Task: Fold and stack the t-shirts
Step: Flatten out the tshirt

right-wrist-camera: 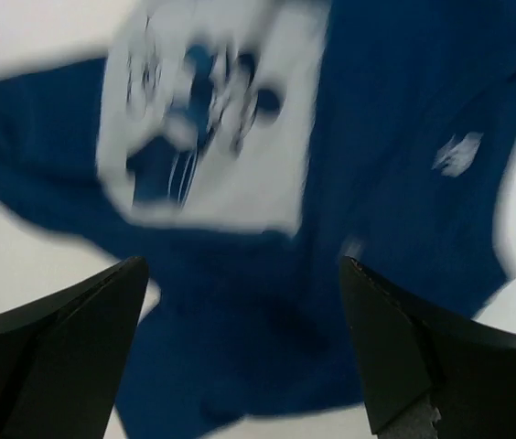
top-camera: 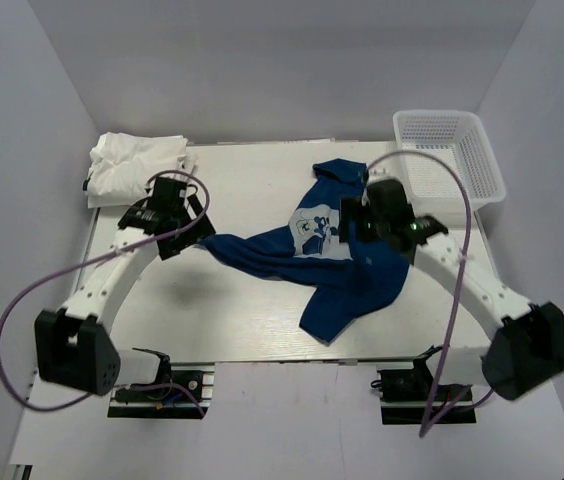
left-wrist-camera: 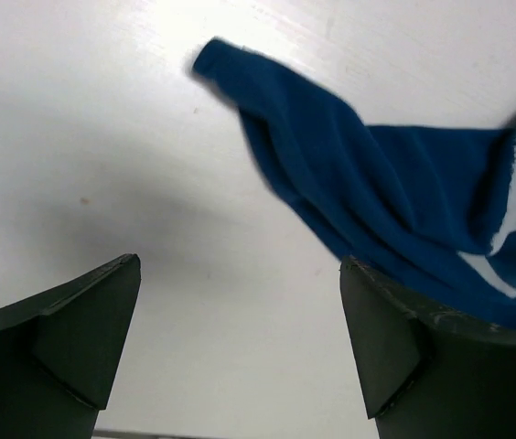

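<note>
The blue t-shirt is crumpled below its white print, so my left gripper should grab the t-shirt's pointed end (top-camera: 219,245) and lift together with my right gripper before folding.
A dark blue t-shirt (top-camera: 337,265) with a white chest print (top-camera: 314,228) lies crumpled across the middle and right of the table. A pile of white shirts (top-camera: 134,165) sits at the back left corner. My left gripper (top-camera: 194,228) is open and empty just left of the blue shirt's pointed end (left-wrist-camera: 226,64); the cloth (left-wrist-camera: 404,192) runs past my right finger (left-wrist-camera: 404,347). My right gripper (top-camera: 347,222) is open and empty above the blue shirt (right-wrist-camera: 386,155), with the print (right-wrist-camera: 212,119) ahead of it, blurred.
A white plastic mesh basket (top-camera: 452,155) stands at the back right, on the table's corner. Purple cables loop from both arms. The bare white table (top-camera: 212,310) shows in front of the shirt and under my left gripper (left-wrist-camera: 240,347).
</note>
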Robot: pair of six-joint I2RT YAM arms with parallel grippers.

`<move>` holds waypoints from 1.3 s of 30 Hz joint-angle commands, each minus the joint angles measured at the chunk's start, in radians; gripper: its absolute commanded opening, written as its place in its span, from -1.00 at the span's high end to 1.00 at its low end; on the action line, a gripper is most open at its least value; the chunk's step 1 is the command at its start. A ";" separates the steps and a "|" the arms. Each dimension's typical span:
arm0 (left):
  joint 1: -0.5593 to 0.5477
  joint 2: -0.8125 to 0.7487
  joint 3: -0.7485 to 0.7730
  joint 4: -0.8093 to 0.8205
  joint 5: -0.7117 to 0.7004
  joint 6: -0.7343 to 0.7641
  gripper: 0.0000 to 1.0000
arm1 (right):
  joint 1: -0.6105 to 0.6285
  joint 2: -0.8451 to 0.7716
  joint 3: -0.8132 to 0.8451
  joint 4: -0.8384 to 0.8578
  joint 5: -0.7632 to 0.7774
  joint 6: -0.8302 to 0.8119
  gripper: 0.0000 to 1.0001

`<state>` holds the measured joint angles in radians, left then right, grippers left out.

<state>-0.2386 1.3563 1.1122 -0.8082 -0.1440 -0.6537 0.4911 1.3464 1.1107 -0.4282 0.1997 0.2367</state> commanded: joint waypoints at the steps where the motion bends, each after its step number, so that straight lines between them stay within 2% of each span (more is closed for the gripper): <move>1: 0.007 -0.104 -0.086 -0.043 0.012 -0.023 -1.00 | 0.038 -0.093 -0.272 0.016 -0.255 0.142 -0.80; 4: 0.007 -0.166 -0.155 -0.016 0.012 -0.023 -1.00 | 0.058 -0.158 -0.377 0.023 -0.290 0.170 -0.80; 10: 0.007 -0.152 -0.166 0.039 0.041 -0.003 -1.00 | 0.050 -0.104 -0.427 0.045 -0.163 0.153 -0.80; 15: 0.036 -0.050 -0.134 0.063 0.112 0.006 -1.00 | 0.024 0.077 -0.381 0.127 -0.071 0.136 -0.80; 19: 0.059 -0.040 -0.124 0.104 0.123 0.016 -1.00 | -0.034 0.151 -0.338 0.148 0.012 0.125 -0.80; 26: 0.102 0.023 -0.134 0.153 0.146 0.016 -1.00 | -0.138 0.253 -0.201 0.163 0.006 0.059 -0.80; 32: 0.145 0.072 -0.159 0.254 0.290 -0.015 -1.00 | -0.129 0.168 -0.124 0.083 -0.078 -0.010 -0.80; 39: 0.145 0.136 -0.238 0.412 0.359 -0.058 -0.79 | -0.086 -0.129 -0.267 0.048 -0.137 0.041 -0.80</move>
<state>-0.0937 1.4796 0.8894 -0.5014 0.1478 -0.6903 0.3862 1.3285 0.9005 -0.3347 0.1040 0.2676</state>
